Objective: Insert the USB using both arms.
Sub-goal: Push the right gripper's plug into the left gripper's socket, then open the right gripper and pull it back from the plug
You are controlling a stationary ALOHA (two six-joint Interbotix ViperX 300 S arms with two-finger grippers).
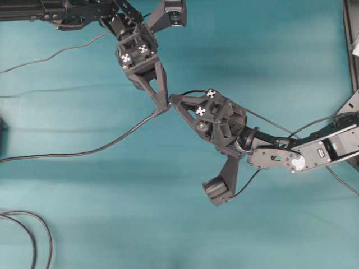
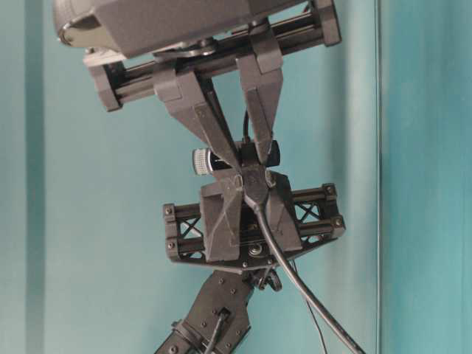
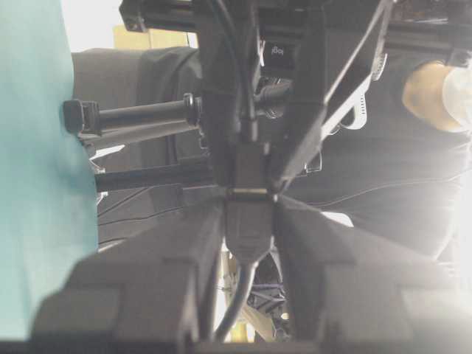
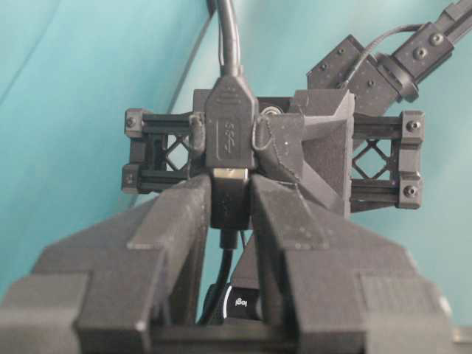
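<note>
I should let go of the socket, now held above the teal table, with my left gripper on the bare teal table (image 1: 171, 138), between its trailing cable and my right gripper.
My two grippers meet tip to tip above the teal table. My right gripper (image 1: 173, 101) (image 4: 230, 184) is shut on the dark body of the USB (image 4: 228, 205). Its silver tip (image 4: 230, 175) sits in the mouth of the black socket (image 4: 230, 133), with only a thin metal band showing. My left gripper (image 1: 166, 107) (image 3: 249, 199) is shut on the socket (image 3: 249, 225), whose cable (image 1: 112, 141) trails down-left across the table. The USB's cable (image 1: 193, 91) runs back over my right gripper. In the left wrist view the silver band (image 3: 249, 193) is a narrow line between the two bodies.
Loose dark cables lie at the left (image 1: 56, 54) and in a loop at the bottom left (image 1: 31, 235). A dark object (image 1: 1, 134) sits at the left edge. A dark frame (image 1: 350, 39) runs along the right edge.
</note>
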